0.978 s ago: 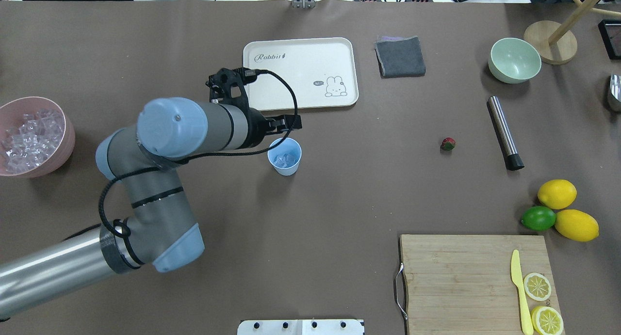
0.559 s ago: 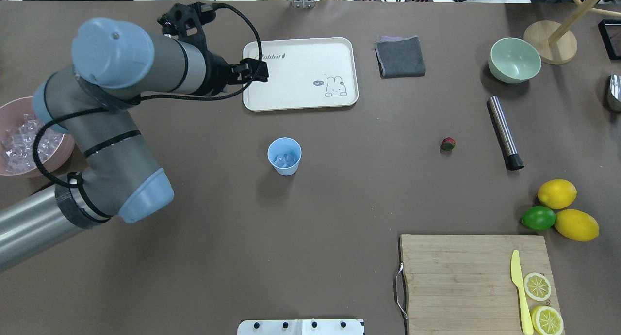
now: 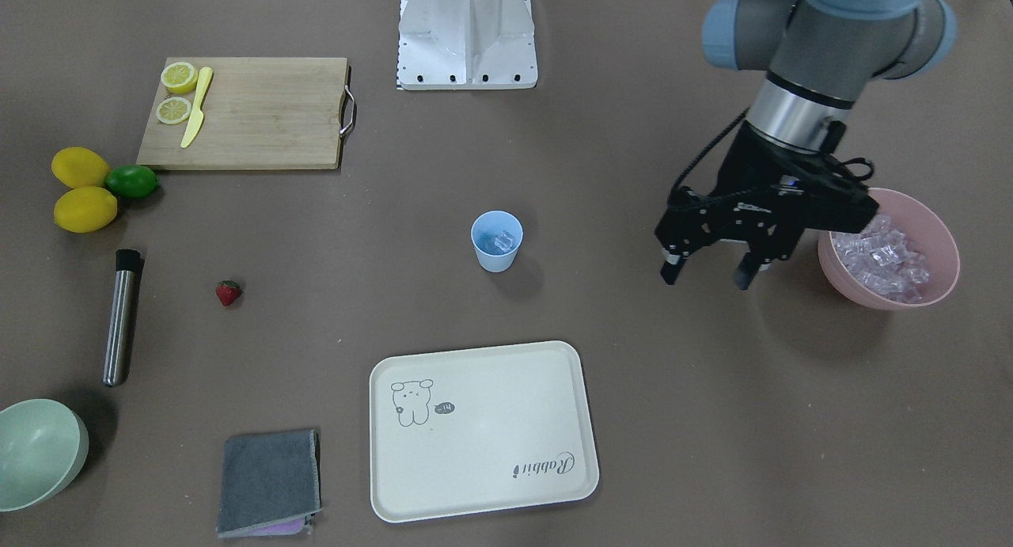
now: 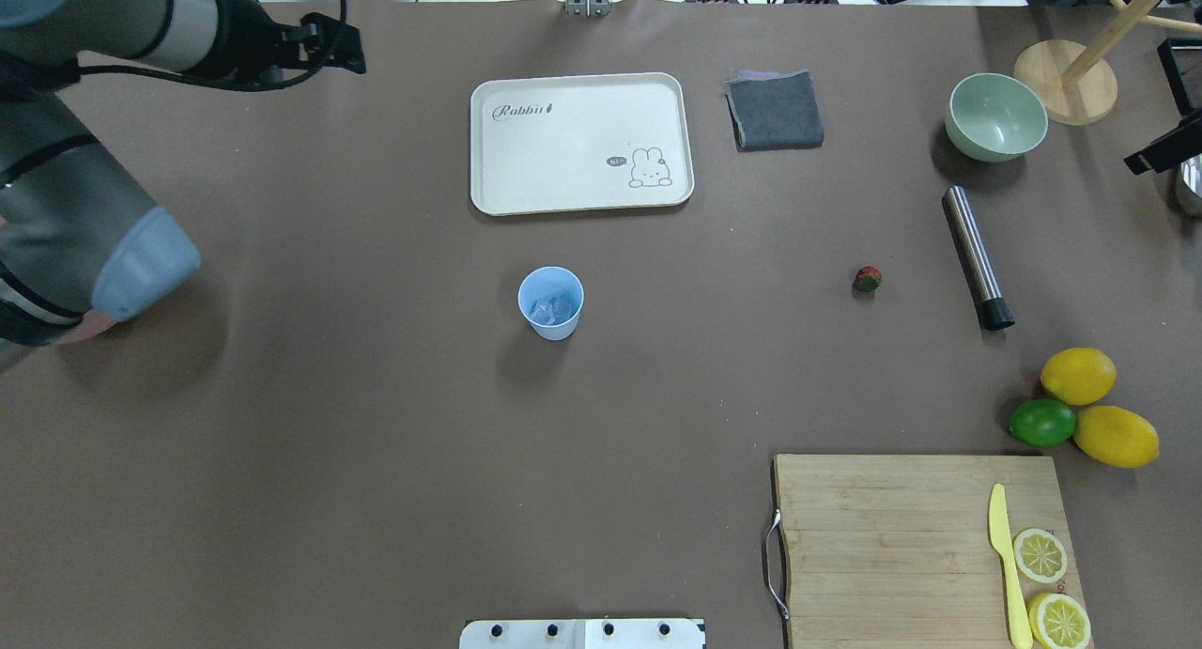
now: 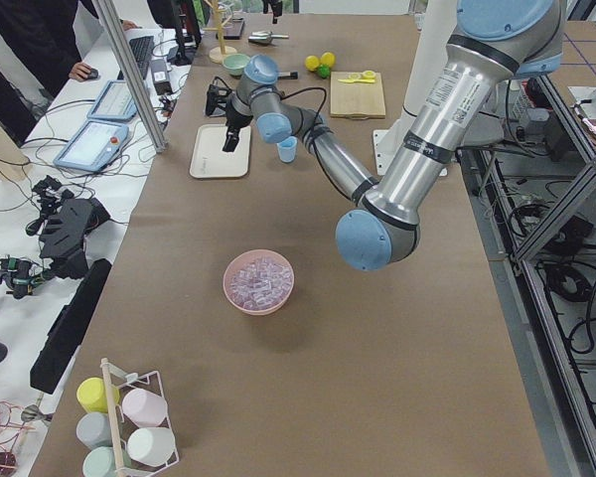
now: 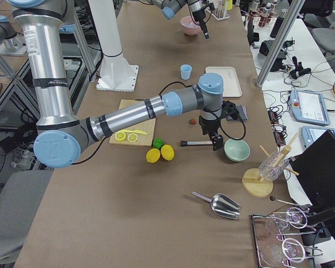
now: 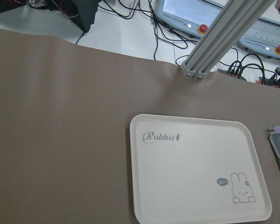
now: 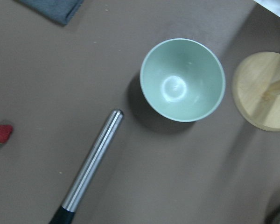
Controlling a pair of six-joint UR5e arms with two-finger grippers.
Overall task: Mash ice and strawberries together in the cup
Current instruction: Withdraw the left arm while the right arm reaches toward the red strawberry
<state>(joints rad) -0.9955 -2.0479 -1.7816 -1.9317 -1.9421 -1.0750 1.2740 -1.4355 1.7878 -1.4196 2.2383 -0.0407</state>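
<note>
I need to next move my right gripper to the strawberry lying near the steel muddler and close it on the strawberry's red sides (image 3: 228, 294) (image 8: 2, 133).
The light-blue cup (image 4: 550, 301) stands mid-table with a few ice cubes in it; it also shows in the front view (image 3: 497, 241). More ice (image 3: 878, 254) fills the pink bowl (image 3: 942, 282). The strawberry (image 4: 867, 278) lies alone on the table, also seen in the right wrist view (image 8: 0, 134). My left gripper (image 3: 704, 278) hangs open and empty beside the pink bowl, far from the cup. My right gripper (image 4: 1160, 151) shows only partly at the table's right edge, near the pale-green bowl; I cannot tell if it is open.
A steel muddler (image 4: 977, 254) lies right of the strawberry. A cream tray (image 4: 582, 142), grey cloth (image 4: 775, 109) and pale-green bowl (image 4: 995, 115) sit at the far side. A cutting board (image 4: 892, 546) with knife and lemon slices, two lemons and a lime (image 4: 1042, 423) lie near right.
My left arm has swung away from the cup, up and to the left toward the pink bowl. Part of my right gripper has come into the overhead view's right edge.
</note>
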